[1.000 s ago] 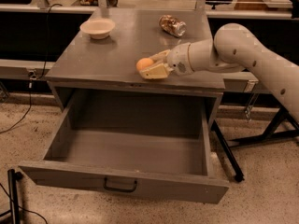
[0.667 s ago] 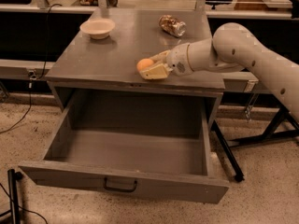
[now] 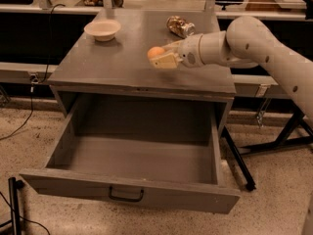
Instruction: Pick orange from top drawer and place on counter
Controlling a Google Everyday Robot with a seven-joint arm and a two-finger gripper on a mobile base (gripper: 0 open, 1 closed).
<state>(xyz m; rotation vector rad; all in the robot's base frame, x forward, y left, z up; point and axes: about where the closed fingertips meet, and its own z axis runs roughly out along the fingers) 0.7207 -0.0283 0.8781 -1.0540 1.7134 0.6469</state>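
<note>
The robot's gripper should release the orange on the bare grey counter [image 3: 158,57] in front of the silver-brown can. The orange still hovers just over the counter.
The orange [image 3: 156,52] sits between the pale fingers [image 3: 166,61] of my gripper [image 3: 161,57], which is shut on it. The white arm reaches in from the right. The fruit hovers just over the grey counter [image 3: 112,62], near the middle and a bit right, with a faint shadow beneath it. Below, the top drawer [image 3: 132,195] stands pulled fully out, its grey floor bare, with the dark handle [image 3: 126,196] at the centre of the front panel.
A white bowl [image 3: 102,29] rests on the counter's back left. A shiny silver-brown can [image 3: 180,26] lies at the back, just behind the gripper. A black stand leg [image 3: 237,158] runs along the floor to the drawer's right.
The gripper has carried the orange from the counter's front edge farther back over the counter. Bowl, can and drawer have not moved.
</note>
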